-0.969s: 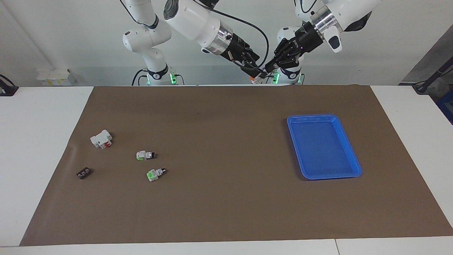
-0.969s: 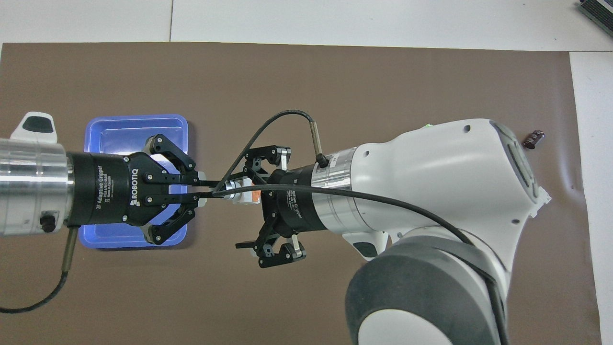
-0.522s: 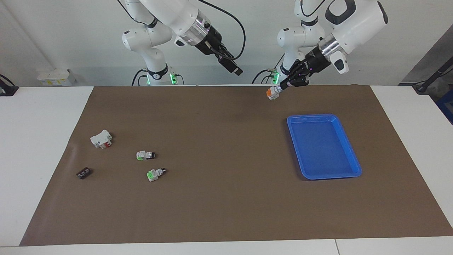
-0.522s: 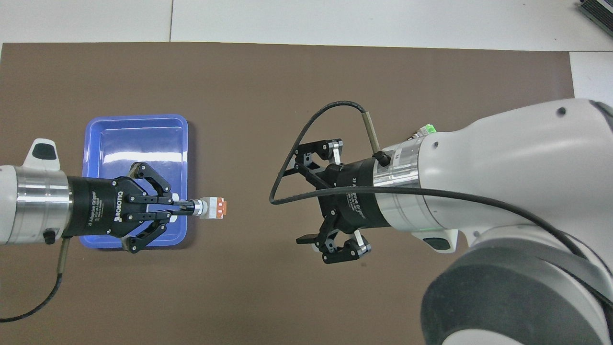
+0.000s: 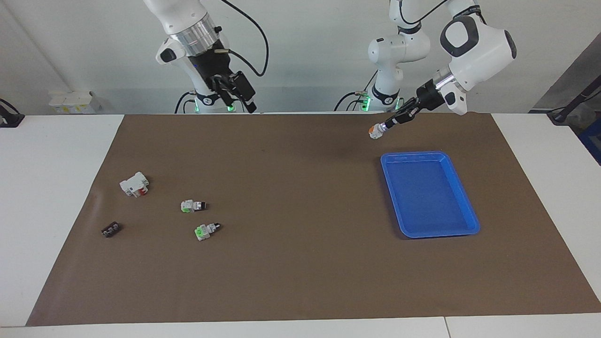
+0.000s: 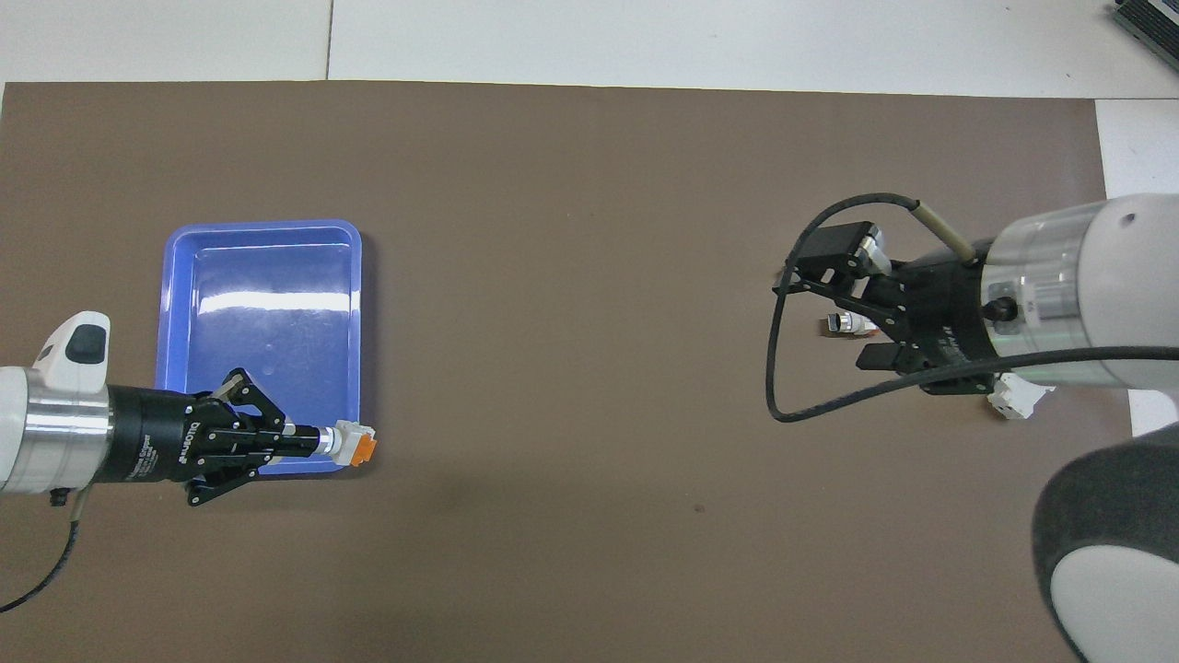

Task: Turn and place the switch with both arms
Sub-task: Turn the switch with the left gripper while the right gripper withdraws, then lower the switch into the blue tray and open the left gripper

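I will let go of the switch with my left gripper inside the blue tray [image 6: 312, 357], near the long rim that faces the open brown mat.
My left gripper [image 5: 388, 124] is shut on the knob end of the switch [image 5: 375, 131], whose orange block points away from the fingers. It holds the switch in the air over the mat, by the corner of the blue tray [image 5: 413, 153] nearest the robots. In the overhead view the left gripper [image 6: 309, 442] and the switch [image 6: 354, 447] show at the edge of the tray [image 6: 262, 224]. My right gripper [image 5: 240, 95] is open and empty, raised over the right arm's end of the mat; it also shows in the overhead view [image 6: 831, 306].
Two switches with green blocks [image 5: 192, 206] [image 5: 205, 230], a white block with a red part [image 5: 134, 184] and a small dark part [image 5: 111, 229] lie on the brown mat toward the right arm's end. The tray is empty.
A second ago both grippers met at the switch. The right gripper has drawn back to its own end. The left gripper has carried the switch down toward the tray.
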Controlling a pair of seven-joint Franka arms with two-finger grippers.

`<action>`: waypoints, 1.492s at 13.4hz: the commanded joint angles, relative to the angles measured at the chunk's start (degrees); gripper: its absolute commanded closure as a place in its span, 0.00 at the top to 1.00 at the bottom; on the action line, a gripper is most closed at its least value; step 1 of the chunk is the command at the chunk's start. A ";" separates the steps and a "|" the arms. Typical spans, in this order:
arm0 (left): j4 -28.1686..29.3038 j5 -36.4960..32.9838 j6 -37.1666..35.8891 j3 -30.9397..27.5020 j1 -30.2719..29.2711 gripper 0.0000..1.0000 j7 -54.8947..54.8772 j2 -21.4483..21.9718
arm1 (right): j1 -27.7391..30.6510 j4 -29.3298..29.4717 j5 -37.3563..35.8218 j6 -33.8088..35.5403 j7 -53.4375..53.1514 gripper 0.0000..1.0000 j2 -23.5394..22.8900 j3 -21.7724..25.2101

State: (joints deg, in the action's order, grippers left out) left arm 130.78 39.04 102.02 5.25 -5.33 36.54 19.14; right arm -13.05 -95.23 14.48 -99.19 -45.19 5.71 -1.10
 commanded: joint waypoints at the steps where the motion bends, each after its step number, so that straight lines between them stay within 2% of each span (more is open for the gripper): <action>1: -5.42 -3.69 -4.09 -1.29 -0.38 0.00 -8.56 -7.33 | 5.30 -0.05 -8.11 3.99 21.75 1.00 0.45 -0.57; 3: -11.66 -5.80 -7.70 -2.26 -0.47 0.00 -12.97 -14.36 | 6.98 -0.05 -13.41 4.80 26.02 1.00 0.53 -0.48; 7: -18.08 -9.06 -10.16 -4.45 -0.55 0.00 -21.85 -22.54 | 7.25 -0.13 -13.60 4.09 26.20 1.00 0.36 -0.39; 9: -28.42 -15.10 -17.86 -4.37 -0.64 0.00 -26.66 -31.31 | 8.03 -0.22 -13.69 4.27 26.20 1.00 0.27 -0.39; 10: -35.00 -16.70 -22.26 -4.37 -0.64 0.00 -30.00 -35.36 | 8.04 -0.14 -13.69 4.36 26.38 1.00 0.18 -0.39; 11: -38.98 -18.10 -25.08 -4.28 -0.64 0.00 -31.60 -38.44 | 8.13 -0.13 -14.04 4.70 27.07 1.00 0.18 -0.39; 12: -40.07 -20.21 -25.03 -3.85 -0.47 0.00 -33.19 -40.91 | 8.30 -0.13 -14.39 4.80 27.78 1.00 0.18 -0.39; 14: -40.43 -26.43 -21.27 -2.88 0.49 0.00 -38.71 -42.34 | 8.92 -0.66 -14.39 4.80 27.87 1.00 0.53 -0.48; 20: -38.95 -31.04 -11.07 0.02 1.03 0.00 -49.79 -45.16 | 11.02 -1.01 -14.39 4.97 28.22 1.00 0.27 -1.18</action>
State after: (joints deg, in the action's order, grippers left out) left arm 91.87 9.56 88.73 5.34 -4.73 -9.60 -25.36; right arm -4.23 -95.62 0.86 -94.59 -18.83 5.68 -1.24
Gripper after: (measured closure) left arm 0.899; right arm 0.000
